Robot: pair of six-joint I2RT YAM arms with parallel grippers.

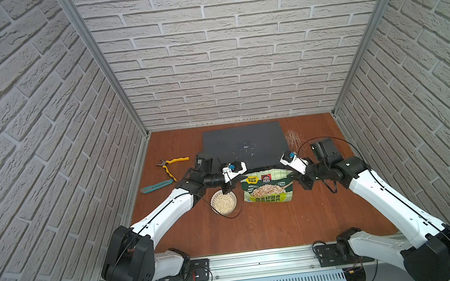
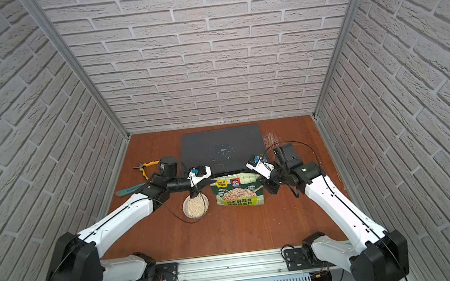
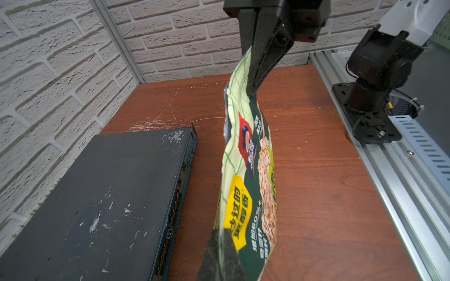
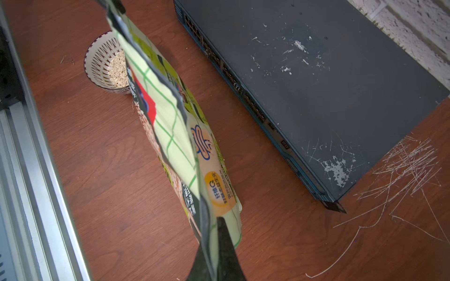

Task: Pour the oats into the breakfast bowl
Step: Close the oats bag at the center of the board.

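Note:
Next, I pinch with my right gripper along the oat pouch's top edge toward my left gripper (image 1: 246, 175), because that edge bows loose beyond the pouch corner my right gripper is pinching.
The green-and-white checked oat pouch (image 1: 267, 187) (image 2: 237, 192) stands upright on the wooden table, held at both top corners. My left gripper (image 1: 243, 177) (image 3: 225, 234) is shut on its top left corner. My right gripper (image 1: 291, 172) (image 4: 214, 220) is shut on the top right corner, and its dark fingers (image 3: 258, 73) show pinching the far edge in the left wrist view. The breakfast bowl (image 1: 223, 202) (image 2: 195, 206) (image 4: 99, 60) sits just left of the pouch, under my left wrist. Pale oats (image 1: 224, 203) (image 4: 118, 70) lie inside it.
A flat dark box (image 1: 245, 147) (image 3: 109, 194) (image 4: 316, 85) lies behind the pouch. Yellow-handled pliers (image 1: 171, 165) and a teal utility knife (image 1: 156, 186) lie at the left. Thin pale strands (image 1: 292, 136) (image 4: 404, 170) are scattered at the back right. A metal rail (image 1: 259, 262) runs along the front.

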